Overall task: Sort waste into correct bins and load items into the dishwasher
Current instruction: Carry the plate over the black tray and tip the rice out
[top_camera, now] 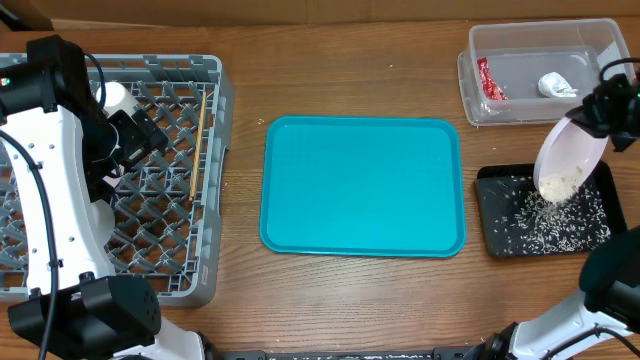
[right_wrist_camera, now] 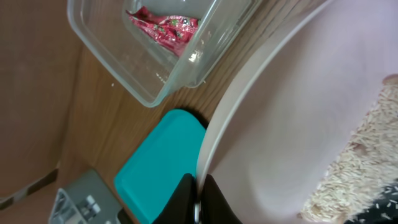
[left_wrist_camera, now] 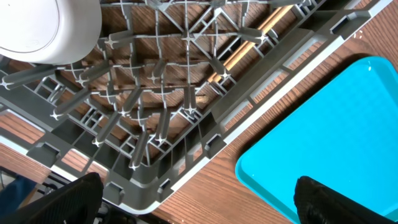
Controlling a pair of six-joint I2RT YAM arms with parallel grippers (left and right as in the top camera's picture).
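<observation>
Next, my right gripper puts the large white plate down on the half of the teal serving tray nearer the rack (top_camera: 326, 180) (right_wrist_camera: 154, 188).
My right gripper (top_camera: 592, 117) (right_wrist_camera: 200, 200) is shut on the rim of the large white plate (top_camera: 572, 150) (right_wrist_camera: 292, 118). The plate is tilted over the black tray (top_camera: 493, 192). Rice grains (top_camera: 561, 184) (right_wrist_camera: 367, 162) lie at the plate's low edge, and more are scattered in the tray. The clear tub (top_camera: 465, 78) (right_wrist_camera: 118, 68) holds the red wrapper (top_camera: 488, 80) (right_wrist_camera: 165, 23) and the white scrap (top_camera: 556, 85). My left gripper (top_camera: 140, 135) (left_wrist_camera: 199, 200) is open and empty over the grey dish rack (top_camera: 215, 200) (left_wrist_camera: 186, 124). The rack holds the chopsticks (top_camera: 200, 140) (left_wrist_camera: 249, 43) and a white round piece (top_camera: 118, 97) (left_wrist_camera: 50, 28). The grey-green bowl is out of view.
The teal serving tray (top_camera: 362, 185) (left_wrist_camera: 336, 137) (right_wrist_camera: 155, 168) lies between the rack and the bins with nothing on it. Bare wooden table shows around it. My left arm covers much of the rack's left half.
</observation>
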